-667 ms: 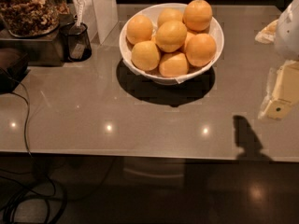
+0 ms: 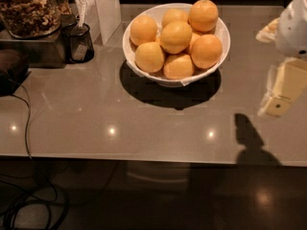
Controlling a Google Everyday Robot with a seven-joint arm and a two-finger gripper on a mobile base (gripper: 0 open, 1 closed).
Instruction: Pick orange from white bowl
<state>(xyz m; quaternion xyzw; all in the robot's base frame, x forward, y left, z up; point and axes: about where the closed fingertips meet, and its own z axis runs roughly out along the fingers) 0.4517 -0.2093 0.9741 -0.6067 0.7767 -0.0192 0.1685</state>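
My gripper is going to close on the sides of the middle orange (image 2: 175, 36), the one with the other fruits around it in the white bowl.
A wide white bowl (image 2: 128, 51) stands on the grey table at the back centre. It is piled with several round yellow-orange fruits, one orange (image 2: 176, 36) lying in the middle of the heap. Two deeper-orange fruits (image 2: 203, 14) sit on the bowl's right side. My gripper (image 2: 274, 63) is at the right edge of the view, to the right of the bowl and apart from it, above the table. Its pale fingers (image 2: 282, 87) stand apart with nothing between them. Its shadow (image 2: 248, 137) falls on the table near the front edge.
A small dark mesh cup (image 2: 79, 42) stands left of the bowl, next to a white upright box (image 2: 106, 8). A glass jar of nuts (image 2: 29, 8) is at the back left. A dark object (image 2: 12, 68) and a cable (image 2: 26, 121) lie at the left.
My gripper and its shadow have shifted slightly to the left, towards the bowl. The bowl and fruits have not moved.
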